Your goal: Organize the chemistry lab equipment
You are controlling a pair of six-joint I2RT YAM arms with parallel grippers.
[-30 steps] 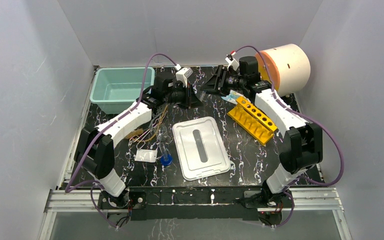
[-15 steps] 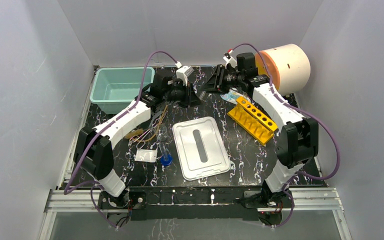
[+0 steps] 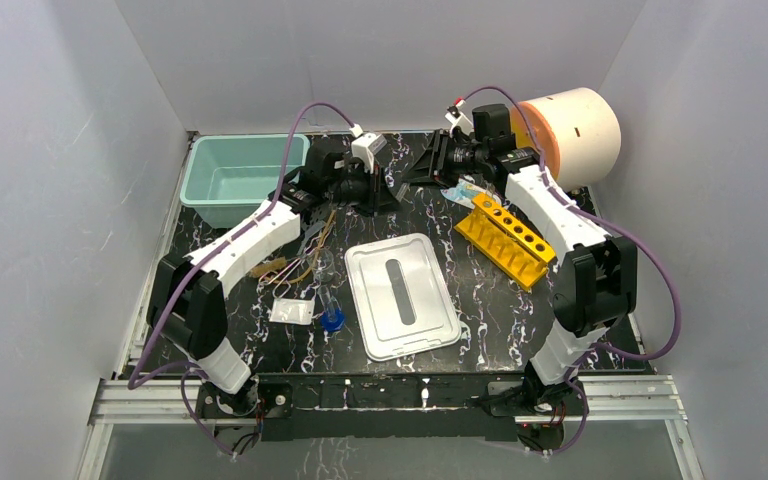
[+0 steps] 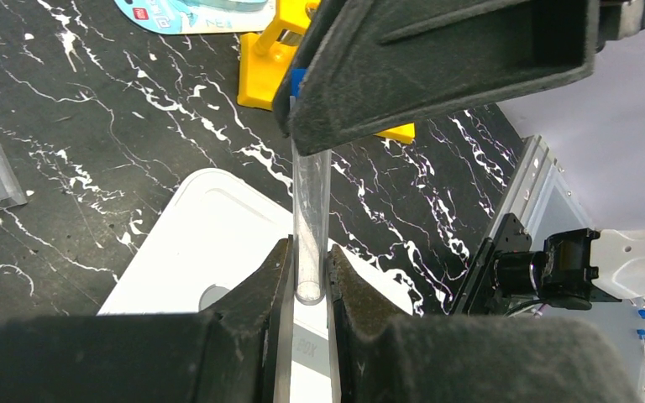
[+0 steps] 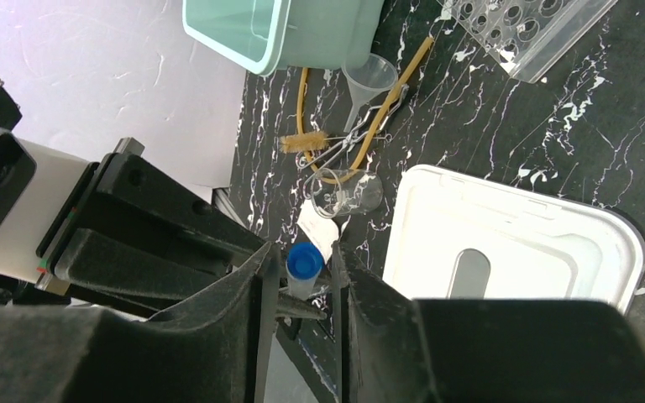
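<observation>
The blue-capped tube will leave my right gripper in the clear rack's end (image 3: 377, 193) farthest from the teal bin.
A clear tube (image 4: 311, 218) is clamped in my left gripper (image 4: 309, 252), whose jaws are shut on its closed end. Its blue cap (image 5: 304, 259) sits between the fingers of my right gripper (image 5: 304, 252), with a thin gap on each side. The two grippers meet nose to nose above the back middle of the table, left gripper (image 3: 385, 190) and right gripper (image 3: 422, 168). On the left lie a funnel (image 5: 369, 75), tan tubing (image 5: 386, 101), a glass flask (image 5: 348, 195), a white packet (image 3: 292, 311) and a measuring cylinder with a blue base (image 3: 331, 310).
A teal bin (image 3: 240, 178) stands at the back left. A white lid (image 3: 401, 293) lies in the middle and a yellow tube rack (image 3: 508, 238) to its right. A clear rack (image 5: 529, 25) lies at the back. The cream drum (image 3: 572, 130) is at the back right.
My right gripper has shifted slightly left toward the left gripper and its fingers have narrowed around the blue cap. The left gripper keeps hold of the tube and has not moved.
</observation>
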